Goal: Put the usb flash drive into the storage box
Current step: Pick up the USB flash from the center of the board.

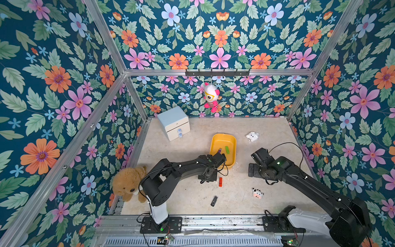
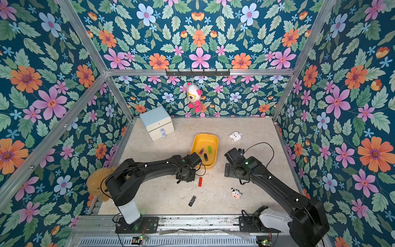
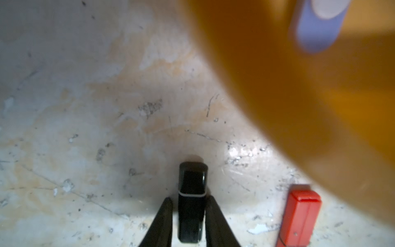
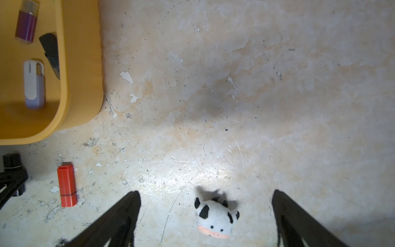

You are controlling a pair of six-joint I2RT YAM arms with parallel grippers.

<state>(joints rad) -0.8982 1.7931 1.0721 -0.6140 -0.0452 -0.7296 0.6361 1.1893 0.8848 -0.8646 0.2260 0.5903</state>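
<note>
Next, my right gripper grips the thin seam point(image 4: 68, 193) of the red drive, close to the end that faces away from the yellow storage box.
A black usb flash drive point(image 3: 192, 192) with a thin white band lies on the table, and my left gripper point(image 3: 189, 198) is shut on it, one finger on each long side. The yellow storage box point(image 1: 223, 136) point(image 2: 204, 136) stands just beyond that gripper, and its wall point(image 3: 299, 107) looms close in the left wrist view. Several drives lie inside, among them a purple one point(image 1: 219, 151), a green one point(image 1: 227, 149) and a white one point(image 4: 34, 83). A red drive point(image 1: 220, 182) point(image 3: 299, 218) lies beside my left gripper. My right gripper point(image 4: 206, 192) is wide open, holding nothing.
A black swivel drive point(image 1: 214, 201) lies near the front. A cow plush point(image 1: 257, 193) point(image 4: 214, 218) sits on the table under my right gripper. A white plush point(image 1: 252, 136), a pale blue cabinet point(image 1: 174, 123), a brown teddy bear point(image 1: 127, 184) and a hanging doll point(image 1: 211, 97) are around.
</note>
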